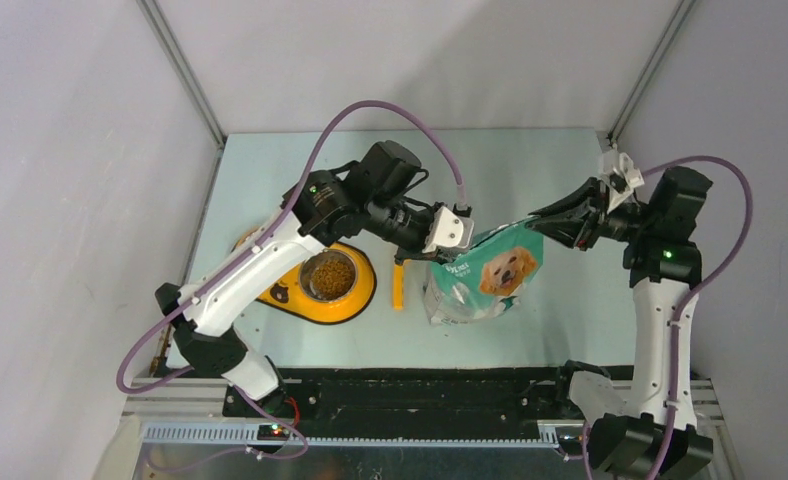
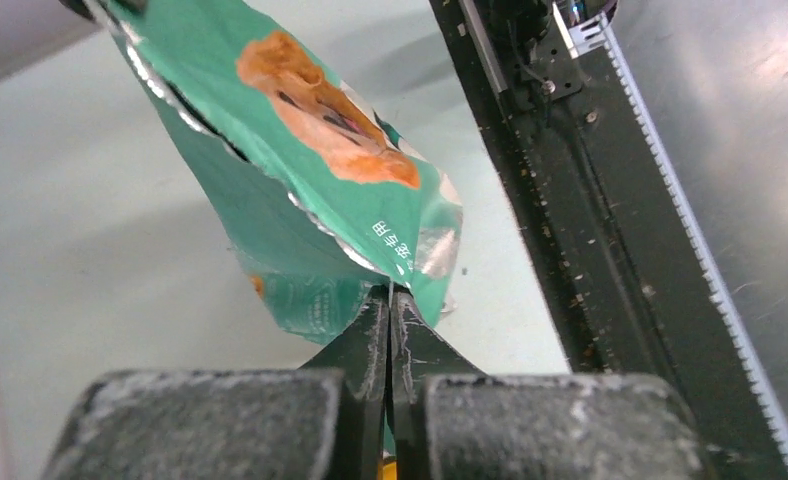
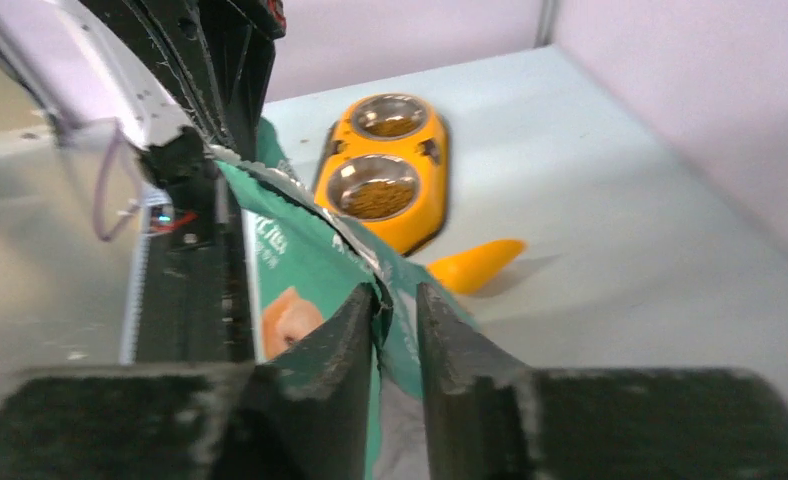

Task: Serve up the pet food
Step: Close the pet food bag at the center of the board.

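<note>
The bag's top edge runs crooked into my left gripper's fingers, so I should open that gripper, take the bag's top corner (image 2: pixel 400 275) in line and pull the bag's top edge straight.
The pet food (image 1: pixel 330 276) is brown kibble filling a steel cup of the orange double bowl (image 1: pixel 365 290); both cups show kibble (image 3: pixel 375 198) in the right wrist view. A green-and-white dog-picture bag (image 1: pixel 485 275) stands mid-table, held up by its top. My left gripper (image 1: pixel 467 237) is shut on the bag's left top edge (image 2: pixel 300 150), its jaws pressed together (image 2: pixel 390 295). At the bag's right top corner, my right gripper (image 1: pixel 538 218) has its jaws slightly apart (image 3: pixel 397 297), with the bag's edge (image 3: pixel 300 260) loose between them.
An orange scoop (image 1: pixel 399 285) lies on the table between bowl and bag, also showing in the right wrist view (image 3: pixel 475 265). A black rail (image 1: pixel 420 395) runs along the near edge. Grey walls close the table's back and sides.
</note>
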`<action>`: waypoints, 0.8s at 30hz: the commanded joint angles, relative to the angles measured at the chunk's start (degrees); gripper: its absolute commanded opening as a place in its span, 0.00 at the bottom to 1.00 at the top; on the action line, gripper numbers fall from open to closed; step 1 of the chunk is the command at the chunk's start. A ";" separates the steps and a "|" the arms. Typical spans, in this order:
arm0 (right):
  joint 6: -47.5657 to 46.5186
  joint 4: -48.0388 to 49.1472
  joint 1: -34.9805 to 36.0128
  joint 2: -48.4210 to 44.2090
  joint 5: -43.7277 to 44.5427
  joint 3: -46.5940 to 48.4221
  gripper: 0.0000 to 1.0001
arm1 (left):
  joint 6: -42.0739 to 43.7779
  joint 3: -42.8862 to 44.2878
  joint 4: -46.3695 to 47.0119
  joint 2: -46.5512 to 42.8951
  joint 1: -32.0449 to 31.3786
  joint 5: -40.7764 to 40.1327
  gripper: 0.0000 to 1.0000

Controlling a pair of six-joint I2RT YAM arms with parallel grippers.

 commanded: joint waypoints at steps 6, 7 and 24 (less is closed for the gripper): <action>-35.40 -17.26 6.35 -5.70 11.76 4.11 0.47 | -15.29 -1.73 -2.01 -4.26 -1.44 0.62 0.00; -38.58 -22.63 8.95 -5.94 13.44 4.29 0.51 | -15.35 -1.66 -1.86 -4.24 -1.44 0.61 0.00; -52.55 -42.93 18.19 -1.72 24.25 13.59 0.00 | -13.32 2.06 -3.46 -3.72 -1.44 -5.39 0.89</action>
